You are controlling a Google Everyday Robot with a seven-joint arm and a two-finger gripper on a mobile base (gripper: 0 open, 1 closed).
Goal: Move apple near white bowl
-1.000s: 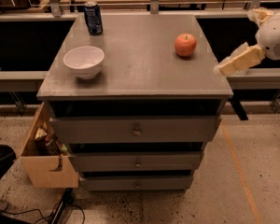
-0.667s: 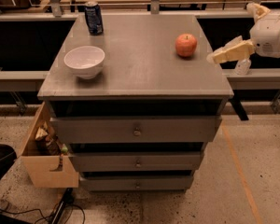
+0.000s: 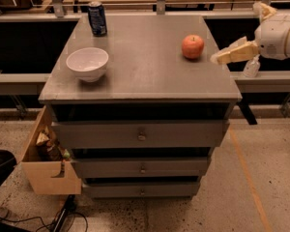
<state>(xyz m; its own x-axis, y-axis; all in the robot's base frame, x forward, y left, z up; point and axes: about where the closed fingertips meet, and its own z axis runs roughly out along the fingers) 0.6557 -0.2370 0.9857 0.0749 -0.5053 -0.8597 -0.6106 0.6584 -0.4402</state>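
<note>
The red-orange apple is next for me, so I need to move my gripper over to it and close around the apple's lower half (image 3: 192, 53).
The red-orange apple (image 3: 193, 46) stands on the right part of the grey cabinet top (image 3: 145, 76). The white bowl (image 3: 87, 63) stands upright on the left part of the same top, well apart from the apple. My gripper (image 3: 223, 57) reaches in from the right on a white arm (image 3: 278, 35). It hangs at the cabinet's right edge, a short way to the right of the apple and higher than it, not touching it. It holds nothing that I can see.
A dark blue drink can (image 3: 97, 18) stands at the back left of the top, behind the bowl. The cabinet has three drawers (image 3: 141, 134). A tan box (image 3: 46, 170) with clutter stands on the floor at its lower left. Shelving runs behind.
My gripper has moved left and slightly back, from beyond the cabinet's right edge to close beside the apple. The apple, bowl and can have not moved.
</note>
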